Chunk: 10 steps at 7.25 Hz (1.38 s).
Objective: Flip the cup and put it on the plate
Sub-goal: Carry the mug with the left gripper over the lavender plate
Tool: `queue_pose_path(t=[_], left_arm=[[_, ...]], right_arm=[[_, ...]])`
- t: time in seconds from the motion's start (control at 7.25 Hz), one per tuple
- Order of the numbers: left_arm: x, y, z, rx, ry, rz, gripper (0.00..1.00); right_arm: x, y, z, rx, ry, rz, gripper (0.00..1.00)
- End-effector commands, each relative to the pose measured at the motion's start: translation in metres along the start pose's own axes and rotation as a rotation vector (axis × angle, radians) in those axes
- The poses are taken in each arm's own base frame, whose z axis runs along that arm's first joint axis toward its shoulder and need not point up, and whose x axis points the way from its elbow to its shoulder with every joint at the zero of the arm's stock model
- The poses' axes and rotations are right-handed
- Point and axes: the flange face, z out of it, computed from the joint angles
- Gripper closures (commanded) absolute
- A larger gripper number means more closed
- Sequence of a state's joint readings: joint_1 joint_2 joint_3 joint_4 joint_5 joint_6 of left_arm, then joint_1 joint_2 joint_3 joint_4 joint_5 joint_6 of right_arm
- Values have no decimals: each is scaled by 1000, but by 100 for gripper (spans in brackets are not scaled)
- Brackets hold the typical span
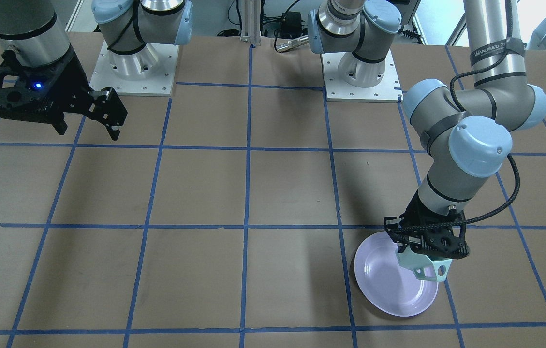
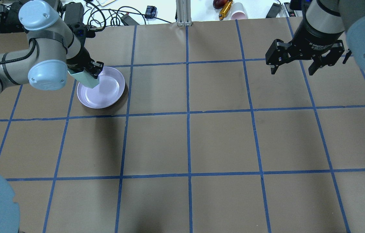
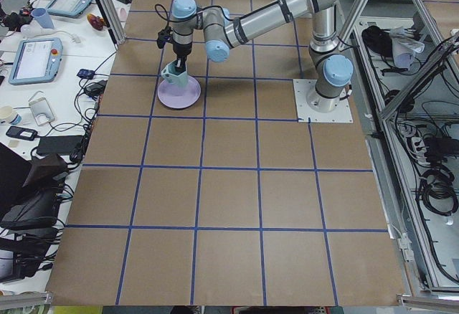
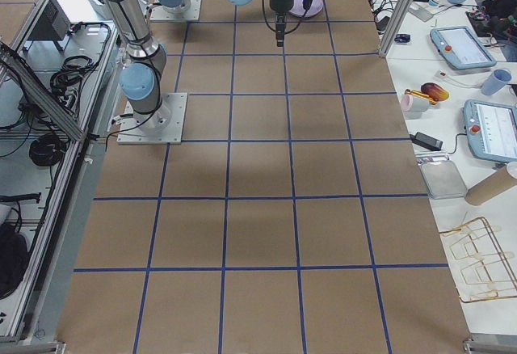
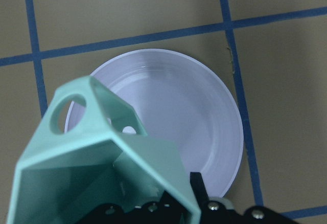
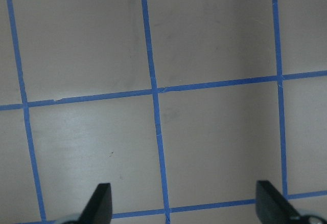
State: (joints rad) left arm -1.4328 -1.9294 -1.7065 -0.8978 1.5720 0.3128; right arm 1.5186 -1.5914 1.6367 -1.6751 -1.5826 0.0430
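The robot's left gripper will set the pale mint-green cup down on the middle of the lavender plate (image 1: 399, 275) (image 5: 152, 134).
My left gripper (image 1: 426, 247) is shut on the pale mint-green cup (image 1: 425, 267), holding it tilted just over the lavender plate (image 1: 389, 285). In the overhead view the cup (image 2: 84, 79) hangs over the left part of the plate (image 2: 104, 89). The left wrist view looks into the cup's (image 5: 97, 173) dark inside, with its handle pointing up-left and the plate (image 5: 204, 127) below. I cannot tell whether cup and plate touch. My right gripper (image 2: 293, 70) stands open and empty far off at the table's other side, its fingers (image 6: 99, 203) spread above bare paper.
Brown paper with a blue tape grid (image 2: 187, 113) covers the table. The two arm bases (image 1: 137, 67) (image 1: 362, 72) stand on white plates at the robot's edge. Cables, a pink paper cup (image 2: 239, 14) and small tools lie beyond the far edge.
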Motion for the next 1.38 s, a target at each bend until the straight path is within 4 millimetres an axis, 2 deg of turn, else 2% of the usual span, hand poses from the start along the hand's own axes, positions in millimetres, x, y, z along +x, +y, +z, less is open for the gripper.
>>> queue_pose_path(t=[0.0, 0.14, 0.41, 1.24], left_arm=[[-2, -3, 23, 15, -16, 11, 100], [-1, -3, 33, 13, -16, 8, 100], [25, -4, 42, 17, -10, 43, 100], [27, 2, 54, 4, -11, 83, 100]], right_arm=[[0, 0, 0, 1, -1, 0, 0], [0, 0, 0, 1, 0, 0, 0], [0, 0, 0, -1, 1, 0, 0], [0, 0, 0, -1, 1, 0, 0]])
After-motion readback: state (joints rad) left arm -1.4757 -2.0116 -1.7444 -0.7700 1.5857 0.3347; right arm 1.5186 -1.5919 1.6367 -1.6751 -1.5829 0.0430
